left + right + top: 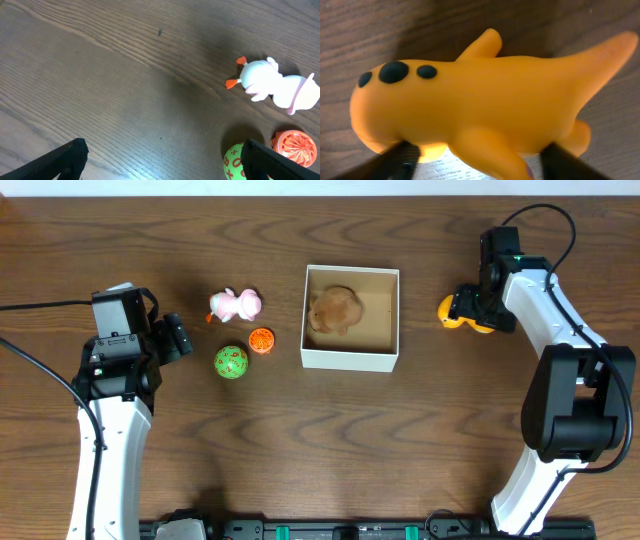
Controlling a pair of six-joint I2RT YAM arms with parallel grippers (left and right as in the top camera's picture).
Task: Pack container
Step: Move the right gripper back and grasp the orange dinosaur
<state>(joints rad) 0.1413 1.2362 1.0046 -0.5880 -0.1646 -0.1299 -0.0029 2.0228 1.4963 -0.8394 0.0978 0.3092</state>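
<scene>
My right gripper needs to open wide, move farther over the orange toy's body and pinch (465, 97) behind the black spots, because its fingers reach only the toy's near fin.
The container (350, 358) is a square white-walled box with a tan inside at the table's middle, with a brown plush toy (335, 310) in it. My right gripper (466, 308) is open, its fingers either side of an orange fish-like toy with black spots (485, 105), which lies on the table right of the box (452, 310). My left gripper (180, 335) is open and empty, left of a green ball with orange numbers (231, 362), which shows beside its right finger (232, 161). A pink-and-white toy (236, 305) and an orange ridged ball (261, 340) lie nearby.
The pink-and-white toy (277, 87) and the orange ball (295, 147) show at the right of the left wrist view. Black cables run from both arms. The table's front edge carries a black rail (350, 530).
</scene>
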